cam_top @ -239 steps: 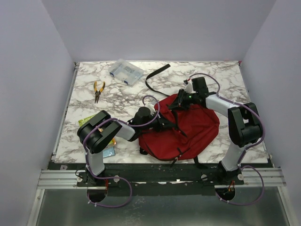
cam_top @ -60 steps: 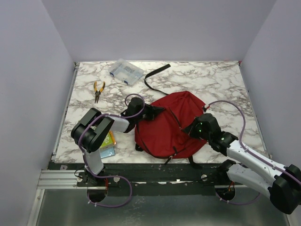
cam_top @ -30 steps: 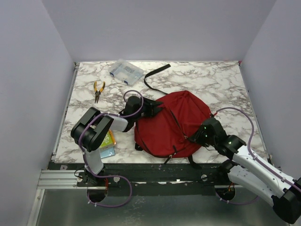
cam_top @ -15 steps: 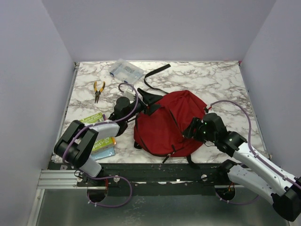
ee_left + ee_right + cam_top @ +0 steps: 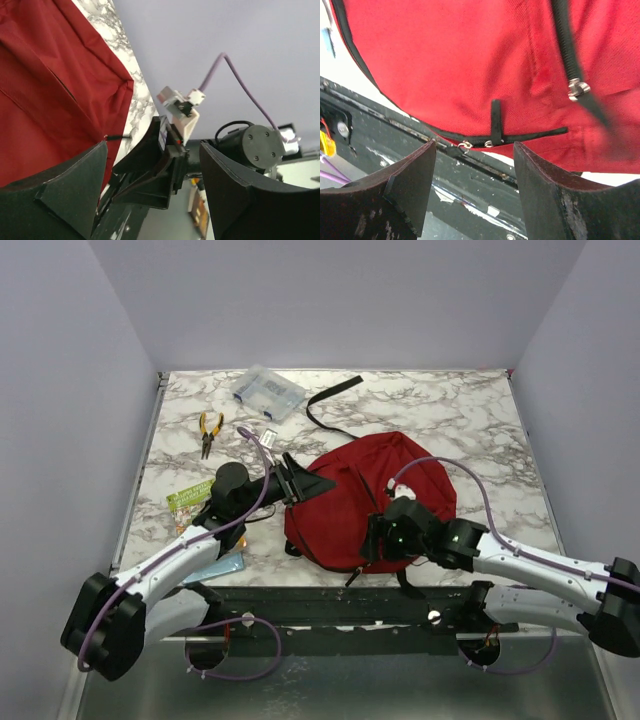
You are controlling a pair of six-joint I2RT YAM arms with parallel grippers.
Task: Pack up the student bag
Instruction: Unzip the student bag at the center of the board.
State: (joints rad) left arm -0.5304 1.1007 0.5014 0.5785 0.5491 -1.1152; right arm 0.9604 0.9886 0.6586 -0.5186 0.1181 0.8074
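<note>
My left gripper is to move next to the zip pull's black tab (image 5: 354,578), which hangs off the near edge of the student bag, and it will close there.
The student bag (image 5: 385,490) is a dark red backpack lying flat in the middle of the table, with black straps and a zip along its near edge. My left gripper (image 5: 312,482) hovers open at the bag's upper left edge, nothing between its fingers (image 5: 55,200); in the left wrist view (image 5: 152,195) the bag (image 5: 45,85) fills the upper left. My right gripper (image 5: 372,540) stands open over the bag's near edge. Its wrist view (image 5: 472,190) shows the bag (image 5: 470,60) and the zip pulls (image 5: 465,146) just above the gap, ungripped.
A clear plastic box (image 5: 267,392) and a loose black strap (image 5: 330,400) lie at the back. Yellow-handled pliers (image 5: 209,430) lie at the far left. A green packet (image 5: 190,495) sits under my left arm. The black front rail (image 5: 485,175) runs just below the bag.
Both grippers have gone from shut to open. My left arm drew back from the bag's left edge. My right arm swung from the bag's far side to its near edge.
</note>
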